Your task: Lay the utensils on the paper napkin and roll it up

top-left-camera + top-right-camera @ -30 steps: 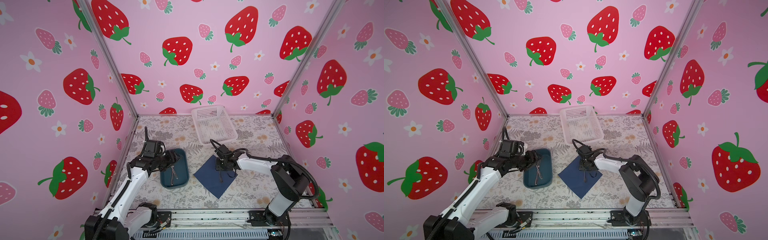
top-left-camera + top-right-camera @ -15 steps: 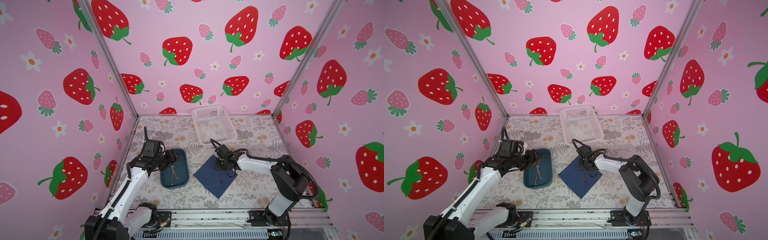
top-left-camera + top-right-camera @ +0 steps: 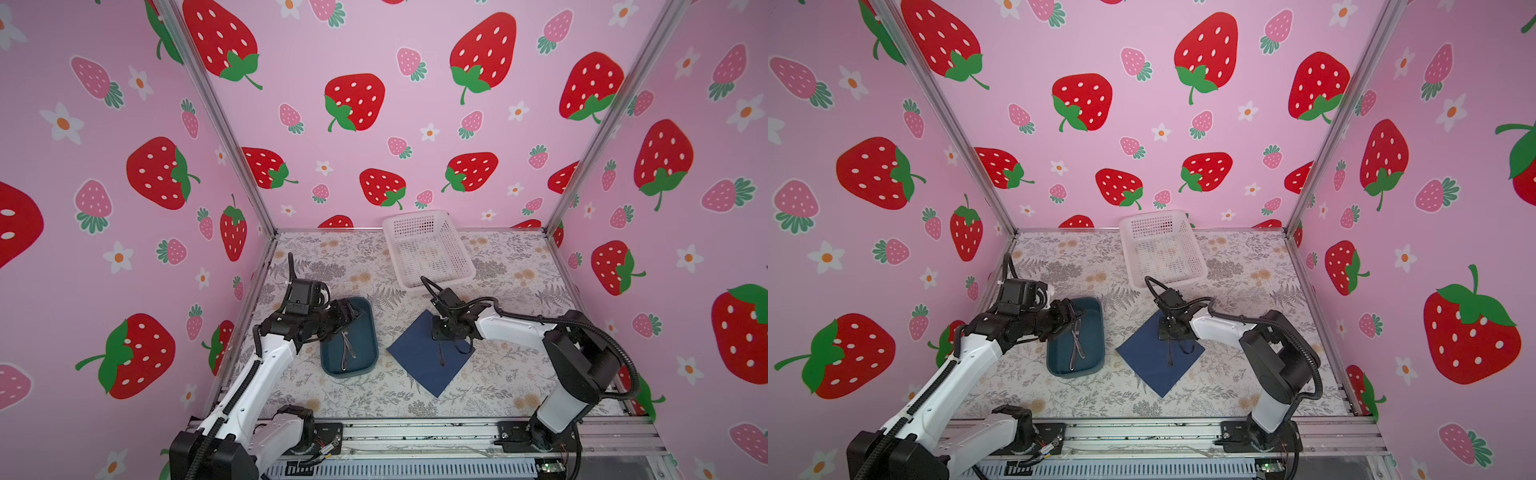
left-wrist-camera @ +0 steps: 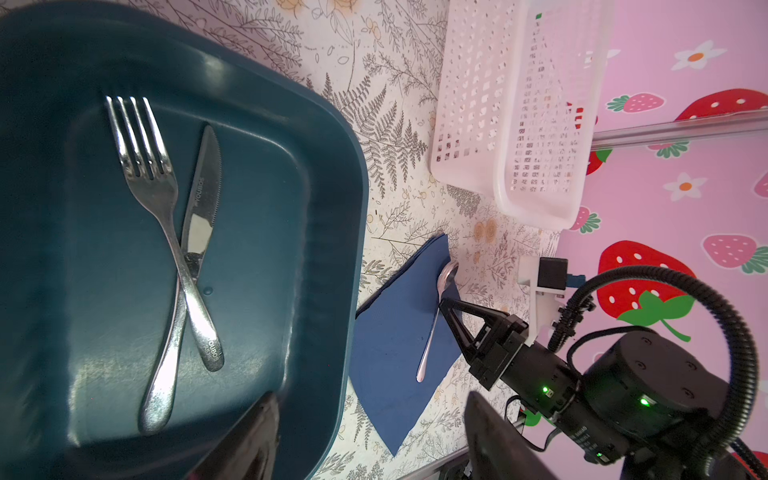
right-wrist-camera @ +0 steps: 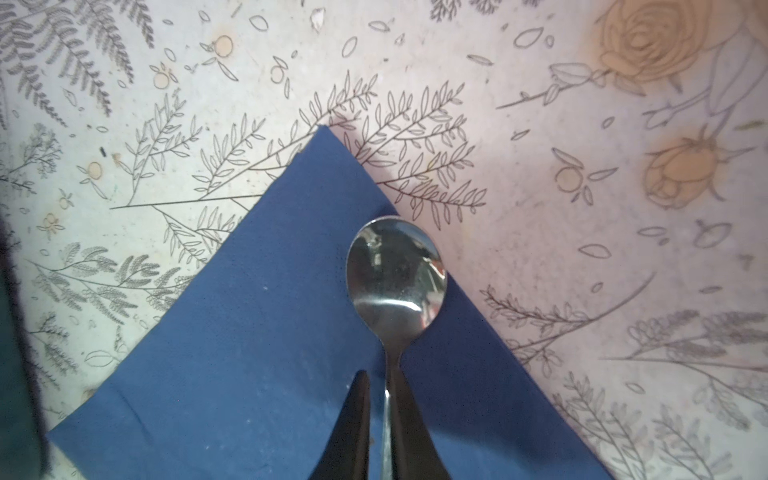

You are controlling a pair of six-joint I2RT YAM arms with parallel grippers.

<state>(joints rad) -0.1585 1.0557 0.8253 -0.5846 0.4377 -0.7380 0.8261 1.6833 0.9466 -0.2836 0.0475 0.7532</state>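
Note:
The fork's neck [image 3: 344,329] [image 4: 168,222] is just below its prongs in the teal tray. My left gripper will go there next and close on it.
The navy paper napkin [image 3: 419,361] [image 3: 1152,368] lies as a diamond on the floral table. A silver spoon [image 5: 397,278] [image 3: 441,356] rests on it, bowl near the far corner. My right gripper [image 5: 379,376] [image 3: 441,334] points down at the spoon's handle. Its jaws stand narrowly open, with a sliver of napkin [image 5: 257,332] showing between one finger and the handle. The fork [image 4: 153,187] and knife [image 4: 203,183] lie crossed in the teal tray [image 3: 332,370] [image 4: 270,208]. My left gripper [image 3: 349,311] [image 4: 370,403] hovers open over the tray's far end, holding nothing.
A white perforated basket [image 3: 428,249] [image 4: 519,104] stands at the back of the table, just behind the right arm. Pink strawberry walls close in the left, back and right sides. An aluminium rail runs along the front edge.
The right gripper's jaws have eased slightly apart at the spoon handle. Neither arm has visibly shifted, and the fork and knife lie as before.

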